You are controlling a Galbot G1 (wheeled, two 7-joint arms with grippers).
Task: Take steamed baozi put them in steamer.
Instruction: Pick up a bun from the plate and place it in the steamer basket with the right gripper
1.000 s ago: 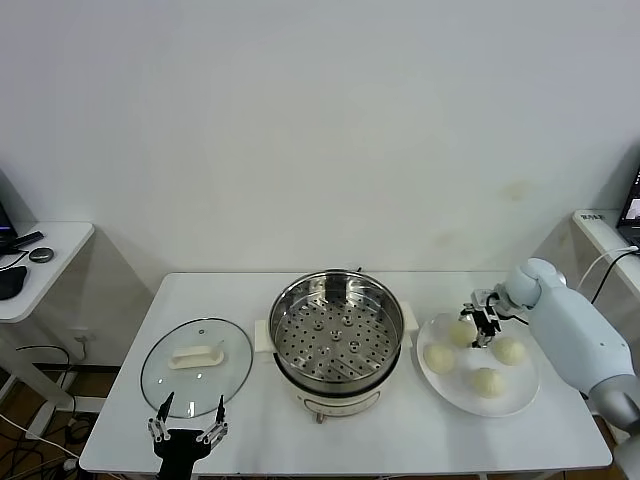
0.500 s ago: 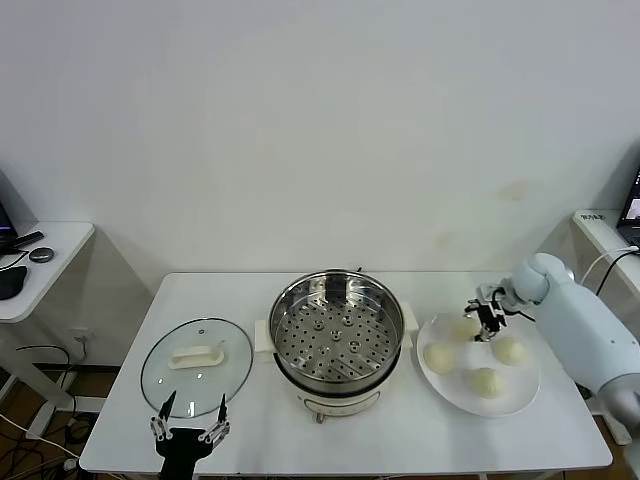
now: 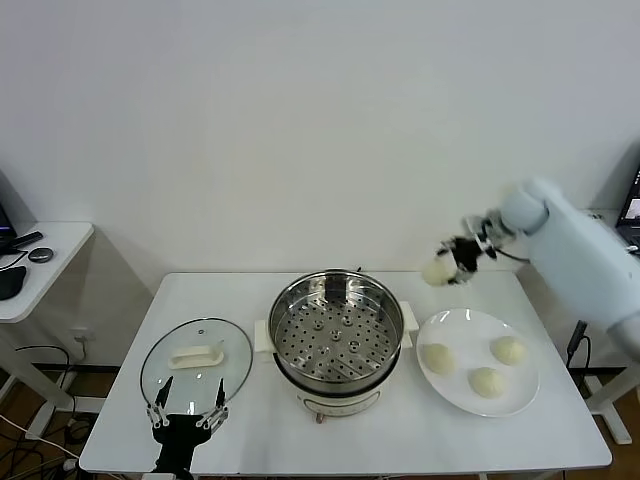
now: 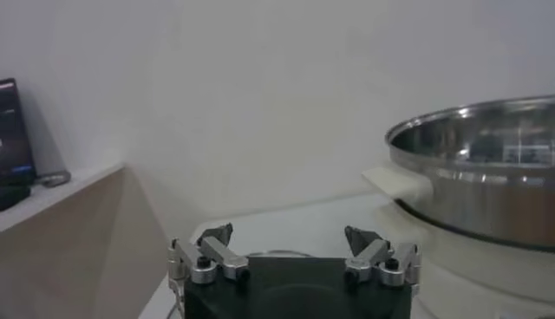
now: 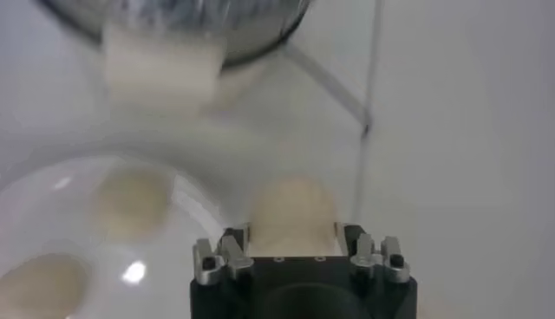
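Observation:
My right gripper releases the baozi next on the back part of the steamer's perforated tray (image 3: 337, 302), near the steamer's back side.
My right gripper (image 3: 449, 267) is raised above the table between the steamer (image 3: 337, 335) and the white plate (image 3: 455, 388), shut on one cream-white steamed baozi (image 3: 437, 271). In the right wrist view that baozi (image 5: 290, 217) sits pinched between the fingers (image 5: 232, 245). Three more baozi (image 3: 438, 357) (image 3: 508, 350) (image 3: 487, 381) lie on the plate. The steamer is a shiny steel pot with a perforated tray, holding nothing. My left gripper (image 3: 186, 411) hangs open at the table's front left, near the glass lid (image 3: 195, 364); its open fingers (image 4: 217, 243) show in the left wrist view.
The glass lid with a white handle lies flat to the left of the steamer (image 4: 486, 169). A side table (image 3: 35, 262) with dark items stands at far left. Another desk edge (image 3: 600, 225) is at far right.
My right gripper closed on one baozi on the plate and lifted it up and toward the steamer. The plate now holds three. The left arm barely moved.

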